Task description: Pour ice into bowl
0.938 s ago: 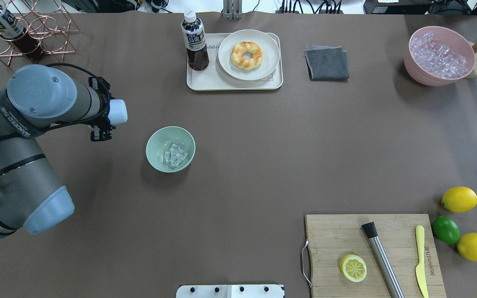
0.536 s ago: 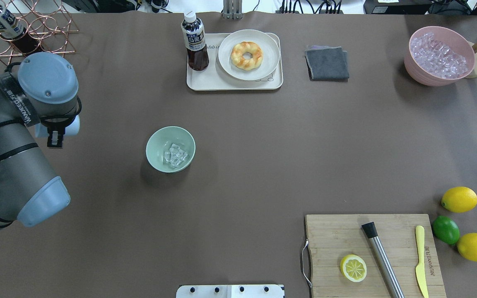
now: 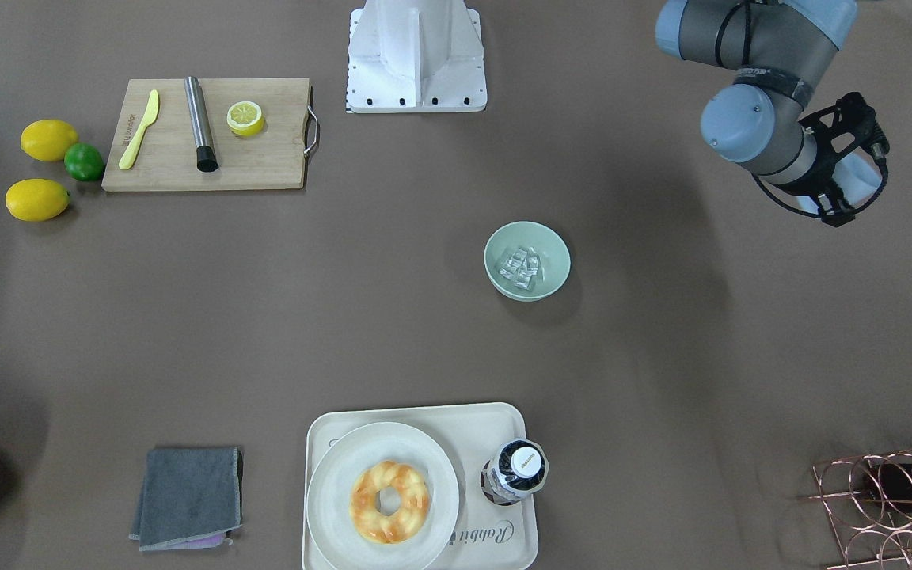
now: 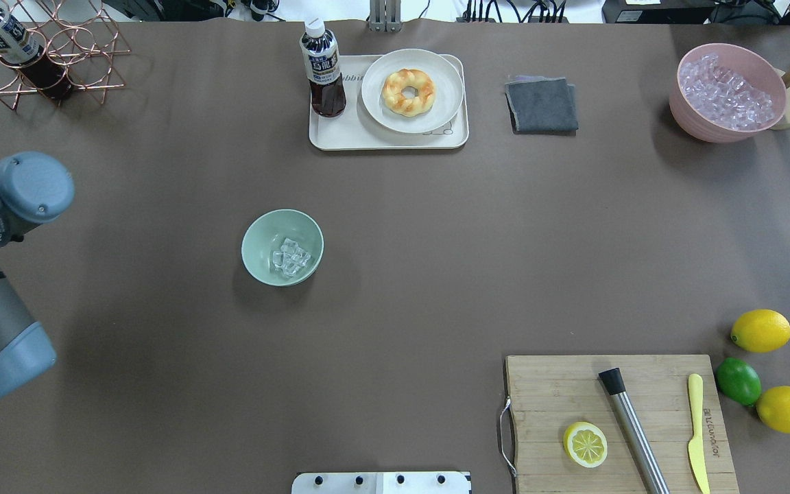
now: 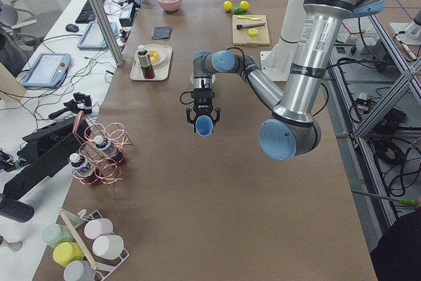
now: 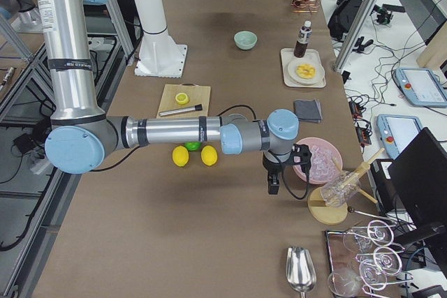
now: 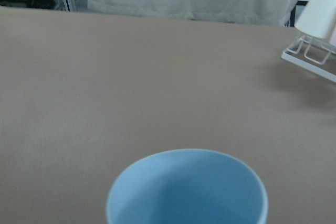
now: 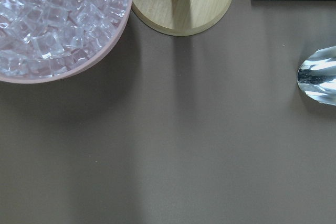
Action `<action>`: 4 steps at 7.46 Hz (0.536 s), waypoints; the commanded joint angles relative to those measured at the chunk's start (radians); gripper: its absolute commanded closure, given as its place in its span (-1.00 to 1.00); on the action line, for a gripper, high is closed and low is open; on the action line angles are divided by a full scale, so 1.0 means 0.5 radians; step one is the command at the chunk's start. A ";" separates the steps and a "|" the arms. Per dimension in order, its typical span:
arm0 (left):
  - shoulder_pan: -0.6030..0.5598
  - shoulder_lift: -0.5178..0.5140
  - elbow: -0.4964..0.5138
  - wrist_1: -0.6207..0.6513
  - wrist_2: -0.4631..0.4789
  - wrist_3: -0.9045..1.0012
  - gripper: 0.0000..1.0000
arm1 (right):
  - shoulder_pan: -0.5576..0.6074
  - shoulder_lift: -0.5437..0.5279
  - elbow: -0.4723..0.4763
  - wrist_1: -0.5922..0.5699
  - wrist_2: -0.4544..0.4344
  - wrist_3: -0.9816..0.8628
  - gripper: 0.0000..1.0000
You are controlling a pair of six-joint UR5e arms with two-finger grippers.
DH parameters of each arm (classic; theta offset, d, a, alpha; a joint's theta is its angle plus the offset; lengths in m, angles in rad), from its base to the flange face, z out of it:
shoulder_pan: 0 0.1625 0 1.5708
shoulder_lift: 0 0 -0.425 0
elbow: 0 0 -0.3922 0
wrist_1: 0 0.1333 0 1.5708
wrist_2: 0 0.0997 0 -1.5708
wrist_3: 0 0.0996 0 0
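Note:
The robot's left gripper needs to release the light blue cup on the bare table (image 3: 868, 232) between the robot's left arm and the copper rack.
The mint-green bowl (image 4: 282, 247) (image 3: 527, 261) stands left of the table's middle with the ice (image 4: 290, 256) (image 3: 522, 265), a few clear cubes, lying in it. My left gripper (image 3: 848, 170) (image 5: 202, 118) is shut on a light blue cup (image 3: 864, 184) (image 7: 186, 192), well off to the bowl's left side and above the table. The cup's inside looks empty in the left wrist view. In the overhead view this gripper is out of frame, past the left edge. My right gripper (image 6: 274, 179) hangs beside the pink tub (image 6: 318, 162); it is wide open.
The pink tub (image 4: 731, 92) full of ice stands far right beside a wooden stand (image 8: 184, 3) and a metal scoop (image 8: 320, 74). A tray (image 4: 388, 137) holds a doughnut plate and bottle. A cutting board (image 4: 618, 425), citrus fruit, a grey cloth (image 4: 541, 104) and a copper rack (image 4: 38, 48) are around.
My left arm has drawn back to the left, away from the bowl, taking the cup with it out of the overhead view. The bowl and its ice have not moved.

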 commanded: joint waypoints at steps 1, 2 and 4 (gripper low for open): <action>-0.112 0.305 0.205 -0.111 0.222 0.043 -0.04 | -0.038 0.027 0.032 -0.033 0.001 0.053 -0.99; -0.125 0.332 0.298 -0.200 0.326 0.040 -0.04 | -0.068 0.033 0.053 -0.042 0.001 0.096 -0.99; -0.104 0.299 0.460 -0.338 0.354 0.022 -0.05 | -0.124 0.034 0.081 -0.045 -0.011 0.163 -0.99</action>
